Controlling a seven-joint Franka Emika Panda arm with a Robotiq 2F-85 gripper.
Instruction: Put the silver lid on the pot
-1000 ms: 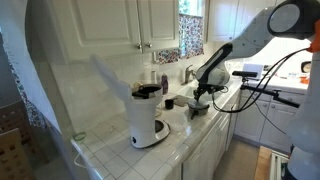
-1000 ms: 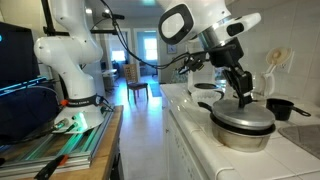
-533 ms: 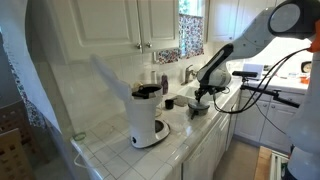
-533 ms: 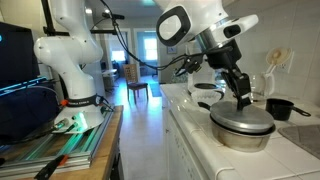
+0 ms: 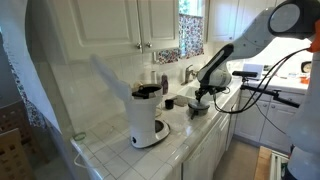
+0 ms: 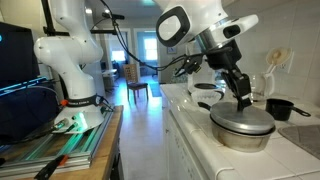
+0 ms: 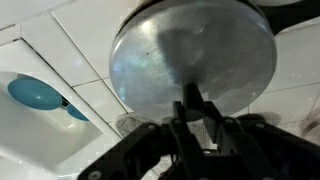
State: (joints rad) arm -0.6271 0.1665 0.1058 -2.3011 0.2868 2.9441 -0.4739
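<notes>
The silver lid is sitting off-centre, with the pot's dark rim showing past the lid's edge. I need to have my gripper take the lid's knob (image 7: 192,92) again and lift to reseat the lid.
The silver lid (image 7: 190,55) is a round domed metal disc that fills the upper middle of the wrist view. My gripper (image 7: 192,105) is shut on the dark knob at its centre. In an exterior view the lid (image 6: 243,117) lies over the silver metal pot (image 6: 240,135) on the tiled counter, with the gripper (image 6: 243,100) right above it on the knob. In an exterior view the gripper (image 5: 200,96) and the pot (image 5: 199,109) are small at the far end of the counter. The pot's rim is mostly hidden under the lid.
A tall white coffee maker (image 5: 147,115) stands on the white tiled counter (image 5: 110,155). A small black cup (image 6: 279,107) sits behind the pot. A blue thing (image 7: 40,95) lies in the sink left of the lid. My white robot arm (image 6: 68,60) stands beside the counter.
</notes>
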